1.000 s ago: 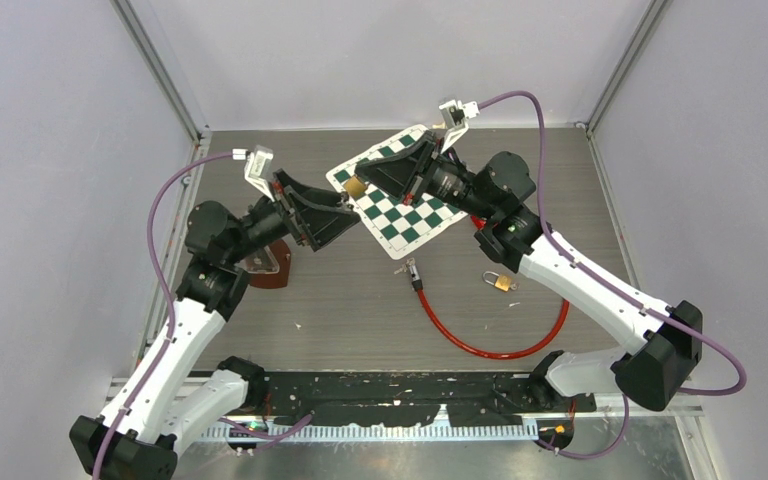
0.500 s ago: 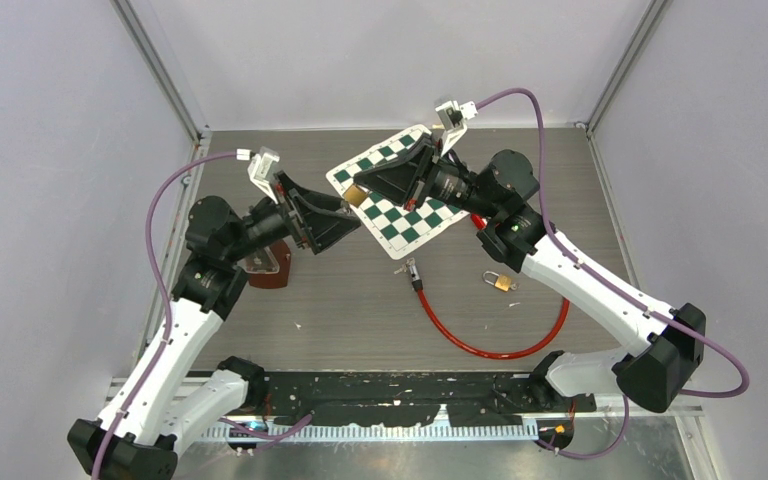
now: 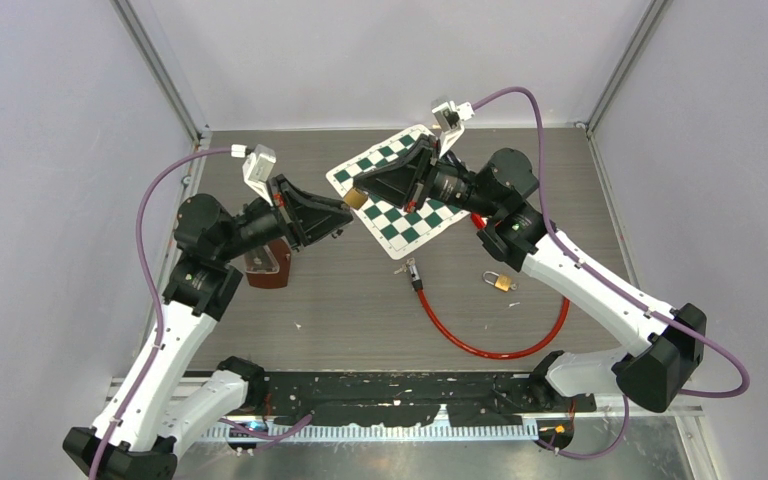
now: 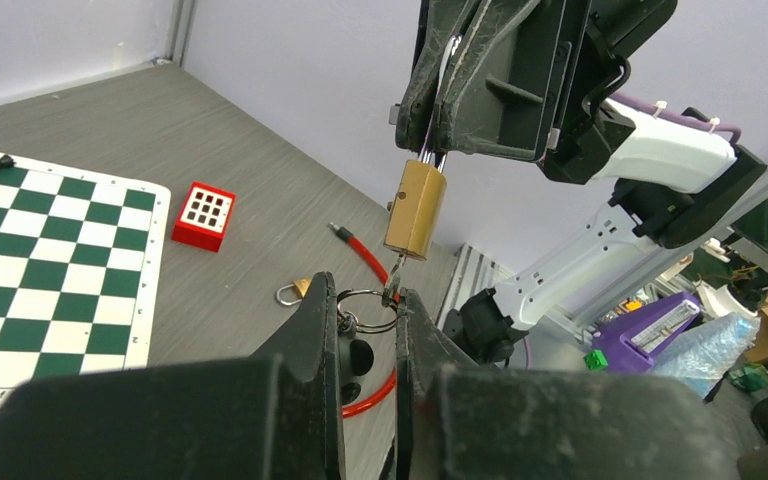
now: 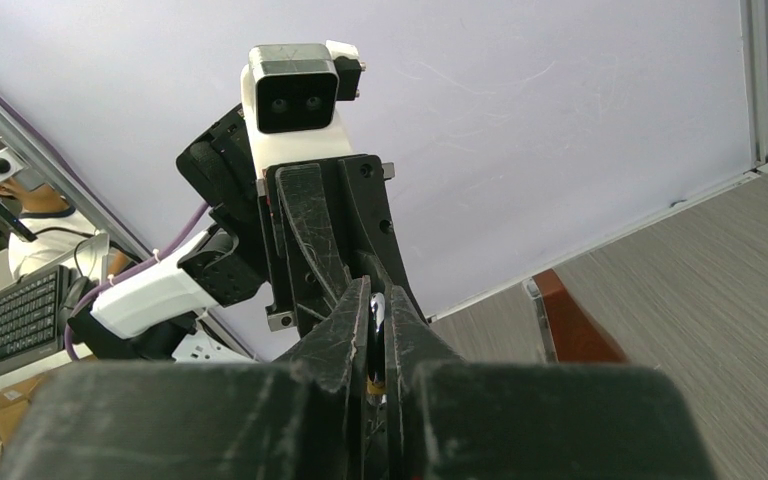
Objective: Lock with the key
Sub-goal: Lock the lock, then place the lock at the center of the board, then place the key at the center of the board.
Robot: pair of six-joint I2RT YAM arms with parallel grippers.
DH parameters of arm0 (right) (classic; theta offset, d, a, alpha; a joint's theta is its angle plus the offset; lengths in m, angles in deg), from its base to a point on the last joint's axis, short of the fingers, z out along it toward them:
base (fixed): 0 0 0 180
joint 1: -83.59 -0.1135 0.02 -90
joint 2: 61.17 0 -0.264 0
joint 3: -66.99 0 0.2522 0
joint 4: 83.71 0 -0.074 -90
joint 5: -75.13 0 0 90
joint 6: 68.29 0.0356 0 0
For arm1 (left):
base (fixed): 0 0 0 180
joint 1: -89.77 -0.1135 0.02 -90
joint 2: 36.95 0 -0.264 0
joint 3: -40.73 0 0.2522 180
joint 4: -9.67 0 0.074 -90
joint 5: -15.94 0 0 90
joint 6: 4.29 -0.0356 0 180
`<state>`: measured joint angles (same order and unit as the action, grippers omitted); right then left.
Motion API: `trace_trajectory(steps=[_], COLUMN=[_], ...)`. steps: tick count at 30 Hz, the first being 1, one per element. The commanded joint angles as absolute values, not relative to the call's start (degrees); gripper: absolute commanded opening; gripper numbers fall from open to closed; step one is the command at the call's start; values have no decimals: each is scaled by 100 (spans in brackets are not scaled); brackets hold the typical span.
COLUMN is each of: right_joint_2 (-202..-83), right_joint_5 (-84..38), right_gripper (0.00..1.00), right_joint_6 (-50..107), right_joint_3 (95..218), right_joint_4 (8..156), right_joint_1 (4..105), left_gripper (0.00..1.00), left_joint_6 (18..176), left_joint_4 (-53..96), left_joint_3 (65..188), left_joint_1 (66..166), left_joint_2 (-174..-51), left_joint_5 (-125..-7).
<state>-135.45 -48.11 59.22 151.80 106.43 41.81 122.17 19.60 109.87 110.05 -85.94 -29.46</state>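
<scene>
The robot's right gripper needs to release the brass padlock on the table (image 3: 335,277) between the brown holder and the red cable.
A brass padlock (image 3: 356,199) (image 4: 415,210) hangs in the air over the edge of the chessboard. My right gripper (image 3: 361,187) (image 5: 378,290) is shut on its steel shackle (image 5: 375,309). A key (image 4: 394,283) sticks into the underside of the padlock, and its ring (image 4: 365,308) hangs below. Coming in from the left, my left gripper (image 3: 343,212) (image 4: 365,290) has its fingers narrowed onto that ring, and the key lies against the tip of the right finger. The key's head is visible.
A green and white chessboard (image 3: 400,215) (image 4: 40,250) lies at the back. On the table are a small second padlock (image 3: 500,282) (image 4: 295,291), a looped red cable (image 3: 490,350), a red block with a white grid (image 4: 205,214) and a brown holder (image 3: 265,265).
</scene>
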Motion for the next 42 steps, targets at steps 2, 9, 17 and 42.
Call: trace_trajectory(steps=[2, 9, 17, 42], right_joint_2=[-13410, -13033, -12869, -17517], right_joint_5=[-4733, -4248, -3892, -4259], right_gripper=[5, 5, 5, 5], right_joint_6=[5811, 5637, 5008, 4338], right_joint_3=[15383, 14927, 14976, 16708], right_joint_4=[11105, 11750, 10963, 7995], right_joint_1=[4248, 4500, 4669, 3917], left_gripper=[0, 0, 0, 0], left_joint_6=[11866, 11672, 11360, 11551], left_joint_4=[2237, 2685, 3635, 2921], left_joint_3=[11123, 10948, 10846, 8851], left_joint_1=[10974, 10943, 10858, 11130], left_joint_2=[-8538, -8440, -8437, -10662], left_joint_5=[-2803, -2720, -3416, -8477])
